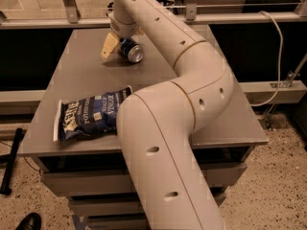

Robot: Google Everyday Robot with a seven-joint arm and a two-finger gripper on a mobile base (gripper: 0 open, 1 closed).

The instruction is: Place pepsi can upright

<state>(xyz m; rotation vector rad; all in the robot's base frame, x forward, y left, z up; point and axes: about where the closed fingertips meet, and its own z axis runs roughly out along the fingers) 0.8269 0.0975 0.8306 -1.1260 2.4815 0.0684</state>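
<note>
The gripper should close on the far part of the pepsi can's body (124,45), because the silver end facing the robot stays free.
The pepsi can (130,51) is dark blue and lies on its side at the far middle of the grey table (76,75), with its silver end facing me. My gripper (115,49) is at the end of the long white arm (192,66). It reaches down right at the can's left side, touching or nearly touching it. The arm's wrist hides the top of the can.
A blue chip bag (91,114) lies flat near the table's front left edge, partly under my arm. A metal rail (230,17) runs behind the table. A white cable (276,42) hangs at the right. A black shoe (29,222) shows on the floor at the bottom left.
</note>
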